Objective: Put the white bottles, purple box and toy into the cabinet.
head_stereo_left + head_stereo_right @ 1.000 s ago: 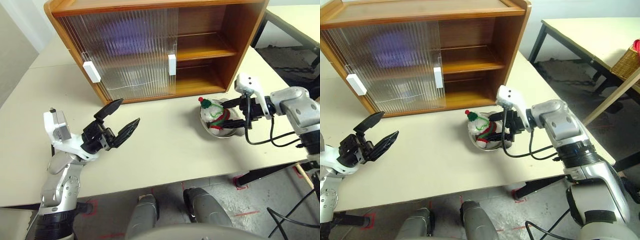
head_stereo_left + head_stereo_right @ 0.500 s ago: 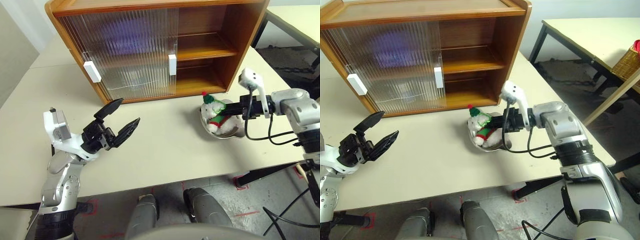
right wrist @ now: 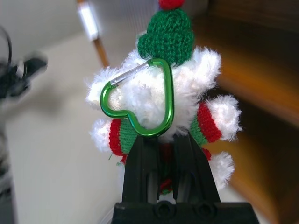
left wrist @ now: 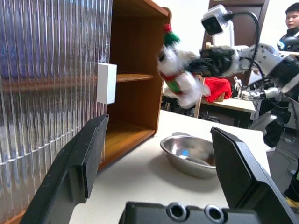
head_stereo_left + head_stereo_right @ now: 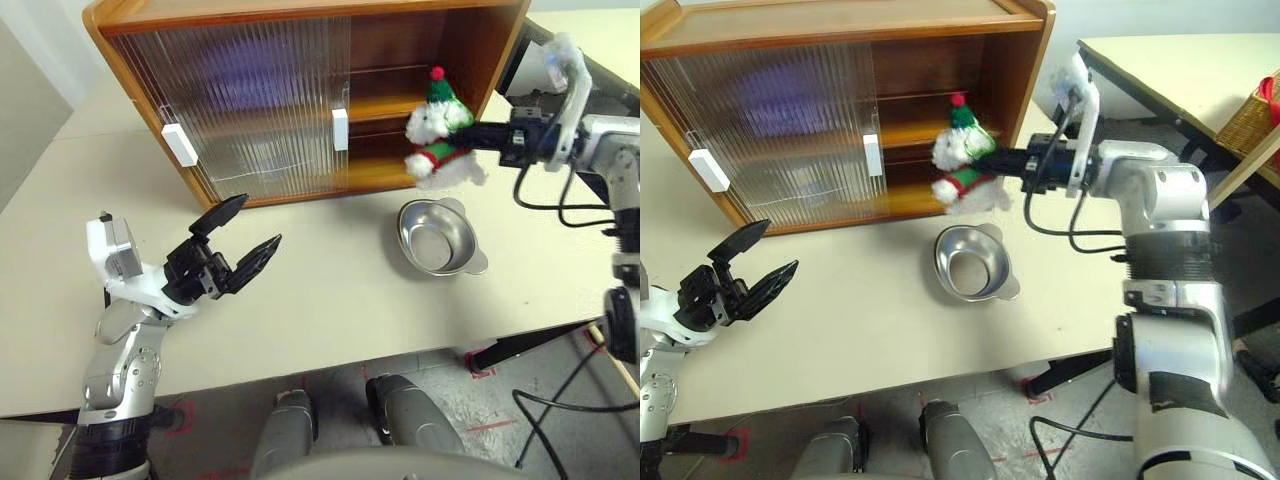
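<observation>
My right gripper is going to set the toy down on the cabinet's inner shelf [image 5: 433,91], close to the side where the shelf's open end is. It now hangs before the cabinet's open side.
My right gripper [image 5: 468,134] is shut on the toy [image 5: 438,132], a fluffy white plush in a striped sweater and green hat with a green clip on its back [image 3: 140,100]. It hangs in the air before the open right side of the cabinet [image 5: 250,12], about level with the inner shelf [image 5: 400,103]. Over the table at the left, my left gripper [image 5: 258,222] stands open and holds nothing. A purple blur [image 5: 255,68] shows through the ribbed sliding doors; I cannot tell whether it is the purple box. The white bottles are hidden.
A shiny steel bowl [image 5: 436,236] sits empty on the cream table [image 5: 320,300], just below the toy. Both sliding doors with white handles [image 5: 341,128] cover the cabinet's left part. A second table with a wicker basket [image 5: 1252,118] stands at the right. A person [image 4: 291,21] is in the background.
My right gripper shut on the toy in the bowl and lifted it up and forward to the cabinet's open side, leaving the bowl empty. My left arm stayed still.
</observation>
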### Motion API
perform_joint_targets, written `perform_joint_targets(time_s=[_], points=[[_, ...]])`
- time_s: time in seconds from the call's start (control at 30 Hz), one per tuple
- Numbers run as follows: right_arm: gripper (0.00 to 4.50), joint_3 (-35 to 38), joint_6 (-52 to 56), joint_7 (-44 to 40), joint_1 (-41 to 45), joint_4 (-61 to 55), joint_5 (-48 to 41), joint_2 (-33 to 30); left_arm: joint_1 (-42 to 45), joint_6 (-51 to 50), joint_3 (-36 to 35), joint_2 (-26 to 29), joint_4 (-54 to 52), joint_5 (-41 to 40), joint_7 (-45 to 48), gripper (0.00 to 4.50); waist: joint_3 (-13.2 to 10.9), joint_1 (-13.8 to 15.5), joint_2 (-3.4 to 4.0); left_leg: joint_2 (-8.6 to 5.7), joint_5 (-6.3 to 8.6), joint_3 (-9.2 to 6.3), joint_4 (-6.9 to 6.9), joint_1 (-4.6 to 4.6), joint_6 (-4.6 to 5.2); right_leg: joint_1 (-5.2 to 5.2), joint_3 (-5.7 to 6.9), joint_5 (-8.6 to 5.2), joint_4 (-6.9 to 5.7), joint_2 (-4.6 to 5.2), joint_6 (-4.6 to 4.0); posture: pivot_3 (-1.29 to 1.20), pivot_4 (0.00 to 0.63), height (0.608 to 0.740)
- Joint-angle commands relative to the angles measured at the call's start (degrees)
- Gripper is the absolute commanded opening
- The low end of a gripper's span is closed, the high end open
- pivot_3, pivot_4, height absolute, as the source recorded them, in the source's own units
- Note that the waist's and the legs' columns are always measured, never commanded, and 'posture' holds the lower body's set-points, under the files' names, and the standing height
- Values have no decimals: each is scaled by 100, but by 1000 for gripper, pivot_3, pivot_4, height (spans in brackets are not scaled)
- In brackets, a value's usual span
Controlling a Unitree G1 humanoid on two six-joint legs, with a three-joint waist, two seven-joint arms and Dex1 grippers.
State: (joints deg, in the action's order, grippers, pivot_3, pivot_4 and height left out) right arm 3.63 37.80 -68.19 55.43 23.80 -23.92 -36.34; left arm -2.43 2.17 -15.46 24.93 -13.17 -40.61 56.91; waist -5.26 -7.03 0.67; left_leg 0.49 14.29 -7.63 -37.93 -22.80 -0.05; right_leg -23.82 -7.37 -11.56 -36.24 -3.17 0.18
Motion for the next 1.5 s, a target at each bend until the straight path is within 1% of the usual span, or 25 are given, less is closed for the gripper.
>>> perform_joint_targets(time_s=[0.03, 0.1, 0.17, 0.3, 0.47, 0.6, 0.7, 0.83, 1.07, 1.13, 1.2, 1.27, 1.3, 1.5], points=[[43, 317, -626, 830, 334, 616, 154, 305, 24, -8, -3, 23, 85, 14, 32, 4500, 0, 4, 3, 0, 0, -1, 0, -1, 0, -2, 0, 3, -1, 1, -3, -181, 100, 740], [43, 368, -946, 1110, 525, 948, 224, 451, 51, -8, 0, 26, 100, 17, 39, 4500, 1, 31, 5, 1, -1, -1, 0, -8, 1, -11, -1, 12, -1, 3, -12, -186, 98, 740], [43, 387, -1223, 1378, 703, 1309, 321, 597, 80, -12, 19, 19, 104, 22, 40, 4500, 1, 38, 6, 1, 0, -2, 5, -15, 2, -19, -1, 33, -1, 6, -48, -187, 96, 740], [39, 445, -2015, 1943, 1016, 2054, 545, 832, 160, -4, 65, 3, 132, 48, 40, 4500, 2, 35, 7, 4, 1, -1, 9, -20, 2, -24, -2, 35, 2, 7, -51, -179, 89, 740], [28, 895, -2528, 2424, 1404, 2685, 359, 1037, 200, 10, 60, 4, 143, 51, 31, 4500, 2, 30, 7, 5, -1, 0, 7, -22, 5, -28, -4, 49, 2, 7, -51, -170, 84, 740], [18, 1091, -3015, 2646, 1579, 3057, 392, 1062, 185, 30, 55, -9, 136, 58, 26, 4500, 3, 36, 8, 5, -6, 0, 6, -21, 13, -28, -6, 58, 2, 7, -47, -165, 80, 740], [16, 1169, -3186, 2693, 1661, 3220, 390, 1079, 179, 33, 56, -12, 131, 59, 26, 4500, 4, 37, 9, 7, -7, 0, 7, -21, 15, -29, -5, 60, 1, 6, -49, -165, 80, 740], [16, 1083, -3343, 2587, 1702, 3346, 484, 1239, 180, 36, 77, -30, 122, 64, 24, 4500, 7, 22, 14, 9, -7, 3, 9, -24, 14, -32, -5, 60, 2, 6, -54, -168, 75, 740], [16, 888, -3824, 2788, 1774, 3665, 860, 1449, 227, 33, 75, -27, 159, 72, 35, 4500, 8, -55, 16, 11, -8, 4, 6, -28, 16, -35, -4, 67, 2, 6, -51, -172, 75, 740], [767, 830, -3976, 2861, 1851, 3827, 988, 1480, 241, 29, 73, -21, 169, 69, 39, 4500, 8, -75, 16, 10, -11, 4, 5, -28, 21, -35, -4, 71, 1, 6, -49, -171, 77, 740], [1352, 836, -4073, 2911, 1921, 3948, 1038, 1509, 248, 27, 70, -19, 174, 68, 40, 4500, 8, -91, 16, 10, -13, 4, 4, -28, 26, -35, -4, 75, 2, 6, -48, -171, 78, 740], [2146, 868, -4144, 2962, 1984, 4049, 1058, 1535, 236, 22, 65, -16, 163, 63, 37, 4500, 8, -107, 16, 11, -15, 3, 5, -28, 29, -35, -4, 77, 2, 6, -47, -170, 80, 740], [2368, 887, -4206, 2991, 2005, 4090, 1081, 1546, 219, 22, 63, -18, 151, 61, 36, 4500, 8, -116, 16, 13, -16, 3, 5, -28, 30, -36, -4, 77, 2, 6, -48, -167, 81, 740], [2384, 899, -4365, 2997, 2048, 4187, 1164, 1551, 154, 9, 56, -27, 100, 45, 17, 4500, 8, -156, 16, 18, -15, 3, 11, -29, 29, -37, 0, 77, 2, 4, -52, -164, 86, 740]])
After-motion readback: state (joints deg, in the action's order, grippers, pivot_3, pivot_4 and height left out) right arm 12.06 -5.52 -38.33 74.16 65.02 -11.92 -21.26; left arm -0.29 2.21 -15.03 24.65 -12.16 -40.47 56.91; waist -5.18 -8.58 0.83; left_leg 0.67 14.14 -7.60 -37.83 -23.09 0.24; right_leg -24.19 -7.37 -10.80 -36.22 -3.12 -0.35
